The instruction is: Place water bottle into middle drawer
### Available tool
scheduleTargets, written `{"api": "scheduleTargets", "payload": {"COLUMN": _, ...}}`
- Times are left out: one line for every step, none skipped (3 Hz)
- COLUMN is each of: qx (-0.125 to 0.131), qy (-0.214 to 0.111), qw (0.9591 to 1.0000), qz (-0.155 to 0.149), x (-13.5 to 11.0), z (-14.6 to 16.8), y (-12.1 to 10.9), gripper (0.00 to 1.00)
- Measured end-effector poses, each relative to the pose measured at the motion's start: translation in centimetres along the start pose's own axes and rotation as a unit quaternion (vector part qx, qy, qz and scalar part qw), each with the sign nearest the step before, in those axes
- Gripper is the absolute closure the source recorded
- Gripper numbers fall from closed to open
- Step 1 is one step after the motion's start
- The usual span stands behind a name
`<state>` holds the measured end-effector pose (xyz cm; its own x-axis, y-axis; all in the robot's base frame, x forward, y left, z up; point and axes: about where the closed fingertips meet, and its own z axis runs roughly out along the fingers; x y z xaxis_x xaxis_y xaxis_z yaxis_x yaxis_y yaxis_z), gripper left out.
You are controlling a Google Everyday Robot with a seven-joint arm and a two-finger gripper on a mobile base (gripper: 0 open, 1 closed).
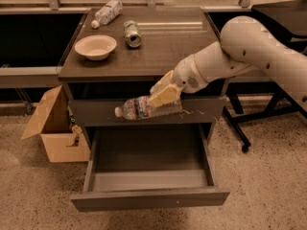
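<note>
I will let go of the water bottle on the middle drawer's grey bottom [164,169], about halfway across, toward the front panel.
My gripper [162,96] is shut on the water bottle [139,108], a slim clear bottle with a white cap and a narrow blue-and-white band. It holds the bottle on its side, cap pointing left, in the air in front of the scratched upper drawer front [206,112]. Just below stands the middle drawer [149,198], pulled wide open, dark grey with a plain front panel and a bare grey inside. The bottle hangs above the drawer's back part.
On the cabinet top [172,47] lie a second bottle with a wide whitish label [106,13], a metal can on its side [131,33] and a cream bowl [95,46]. An open cardboard box [53,126] stands on the floor at the left. A black stand's legs [242,128] are at the right.
</note>
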<state>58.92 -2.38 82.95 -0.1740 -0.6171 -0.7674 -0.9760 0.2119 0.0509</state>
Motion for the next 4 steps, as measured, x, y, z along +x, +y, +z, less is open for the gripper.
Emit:
{"api": "scheduleTargets", "payload": {"qx": -0.013, "qy": 0.032, "qw": 0.9993, "qz": 0.011, "x": 2.7, "z": 2.7, "y": 2.9, "gripper": 1.0}}
{"api": "scheduleTargets", "payload": {"qx": -0.048, "qy": 0.054, "qw": 0.996, "qz": 0.053, "x": 7.9, "z": 7.2, "y": 5.1, "gripper": 1.0}}
{"api": "scheduleTargets", "payload": {"qx": -0.048, "qy": 0.054, "qw": 0.996, "qz": 0.053, "x": 7.9, "z": 7.3, "y": 5.1, "gripper": 1.0}}
{"api": "scheduleTargets", "payload": {"qx": -0.046, "qy": 0.086, "qw": 0.9932, "qz": 0.064, "x": 10.5, "z": 9.2, "y": 4.9, "gripper": 1.0}}
